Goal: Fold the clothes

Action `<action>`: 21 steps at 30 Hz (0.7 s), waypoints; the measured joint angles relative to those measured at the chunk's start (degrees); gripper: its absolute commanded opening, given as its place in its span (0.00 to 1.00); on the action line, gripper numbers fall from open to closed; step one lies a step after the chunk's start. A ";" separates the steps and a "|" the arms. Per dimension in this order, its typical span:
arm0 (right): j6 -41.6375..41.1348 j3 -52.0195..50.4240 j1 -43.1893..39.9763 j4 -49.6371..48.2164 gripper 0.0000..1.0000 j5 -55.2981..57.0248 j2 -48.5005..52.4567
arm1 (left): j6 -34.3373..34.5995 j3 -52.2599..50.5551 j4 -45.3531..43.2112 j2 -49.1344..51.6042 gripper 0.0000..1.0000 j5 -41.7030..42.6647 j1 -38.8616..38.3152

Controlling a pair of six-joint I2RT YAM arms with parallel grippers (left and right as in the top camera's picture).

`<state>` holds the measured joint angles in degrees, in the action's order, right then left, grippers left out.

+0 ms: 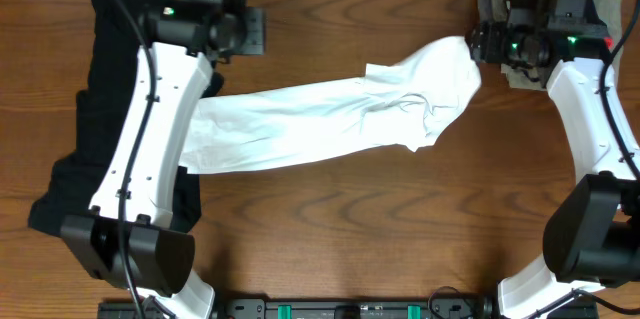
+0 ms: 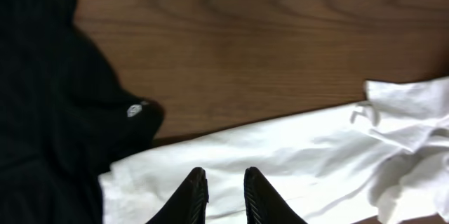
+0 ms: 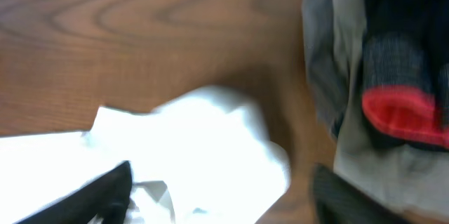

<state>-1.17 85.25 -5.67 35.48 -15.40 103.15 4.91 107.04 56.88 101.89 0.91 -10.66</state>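
My right gripper should close next on the crumpled fold at the near side (image 1: 414, 131) of the white T-shirt's bunched end.
A white T-shirt (image 1: 330, 114) lies stretched in a long band across the table, its right end bunched up. A black garment (image 1: 95, 109) with a small white logo (image 2: 133, 110) lies at the left, partly under my left arm. In the left wrist view my left gripper (image 2: 225, 178) stands over the T-shirt (image 2: 295, 154) near its left edge. The jaws are a narrow gap apart with white fabric showing between them, and any pinch is hidden. My right gripper (image 3: 221, 196) is open wide over the T-shirt's bunched right end (image 3: 210, 140), holding nothing.
A grey cloth (image 3: 351, 133) and a dark knitted item with a red band (image 3: 403, 115) lie at the far right, beside my right gripper (image 1: 480, 44). Bare wood table (image 1: 350, 229) runs along the front.
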 measured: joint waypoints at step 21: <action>-6.56 -12.68 14.08 12.07 0.59 -3.74 -4.07 | 9.05 -6.97 18.05 -1.07 0.20 -1.77 9.09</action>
<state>-7.73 72.58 8.40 47.55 -19.14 99.09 13.96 100.07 74.94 100.82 -0.86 -1.56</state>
